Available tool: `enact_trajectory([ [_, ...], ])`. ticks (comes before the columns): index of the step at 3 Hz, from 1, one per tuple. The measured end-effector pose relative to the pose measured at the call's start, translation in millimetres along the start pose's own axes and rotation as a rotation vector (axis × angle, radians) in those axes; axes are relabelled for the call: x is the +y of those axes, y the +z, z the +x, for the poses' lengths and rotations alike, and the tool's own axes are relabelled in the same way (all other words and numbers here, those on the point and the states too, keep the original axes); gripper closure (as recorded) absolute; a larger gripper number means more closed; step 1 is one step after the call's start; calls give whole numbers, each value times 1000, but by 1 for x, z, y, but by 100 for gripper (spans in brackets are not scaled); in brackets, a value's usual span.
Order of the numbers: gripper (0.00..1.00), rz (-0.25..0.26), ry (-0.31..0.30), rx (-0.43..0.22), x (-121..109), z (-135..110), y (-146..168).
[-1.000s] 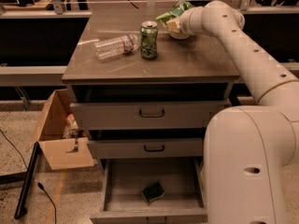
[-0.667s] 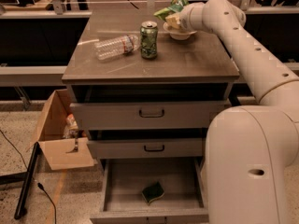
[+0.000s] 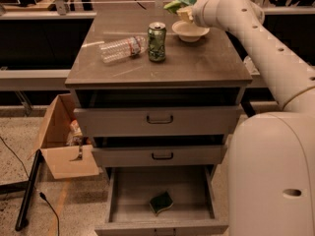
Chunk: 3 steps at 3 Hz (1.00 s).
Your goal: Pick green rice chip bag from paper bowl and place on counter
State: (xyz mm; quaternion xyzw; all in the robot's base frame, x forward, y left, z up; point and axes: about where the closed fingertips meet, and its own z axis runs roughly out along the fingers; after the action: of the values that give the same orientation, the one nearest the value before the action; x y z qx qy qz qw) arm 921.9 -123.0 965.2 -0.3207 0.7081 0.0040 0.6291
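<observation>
My gripper is to put the green rice chip bag down on the counter (image 3: pixel 186 50) just in front of the paper bowl.
My gripper (image 3: pixel 186 11) is shut on the green rice chip bag (image 3: pixel 180 0) and holds it lifted above the back left rim of the paper bowl (image 3: pixel 190 32). The bag is crumpled light green with some yellow and hangs clear of the bowl. The bowl stands at the back right of the counter (image 3: pixel 192 63) and shows nothing inside it. My white arm reaches in from the right.
A dark green soda can (image 3: pixel 157 42) stands upright mid-counter. A clear plastic bottle (image 3: pixel 120 49) lies on its side to its left. The bottom drawer (image 3: pixel 162 200) is pulled open with a green sponge (image 3: pixel 161 202) inside. A cardboard box (image 3: pixel 64 141) sits on the floor at left.
My gripper has risen with the green rice chip bag, lifting it out of the paper bowl and slightly to the left. The bowl now shows bare.
</observation>
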Motion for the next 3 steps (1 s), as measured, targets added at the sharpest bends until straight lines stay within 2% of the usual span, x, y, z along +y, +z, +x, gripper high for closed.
enact_trajectory([
  [1,100,45,-37,43,-19,4,-36],
  [2,100,104,-49,121,-38,12,-88],
  [3,100,167,-31,208,-49,19,-151],
])
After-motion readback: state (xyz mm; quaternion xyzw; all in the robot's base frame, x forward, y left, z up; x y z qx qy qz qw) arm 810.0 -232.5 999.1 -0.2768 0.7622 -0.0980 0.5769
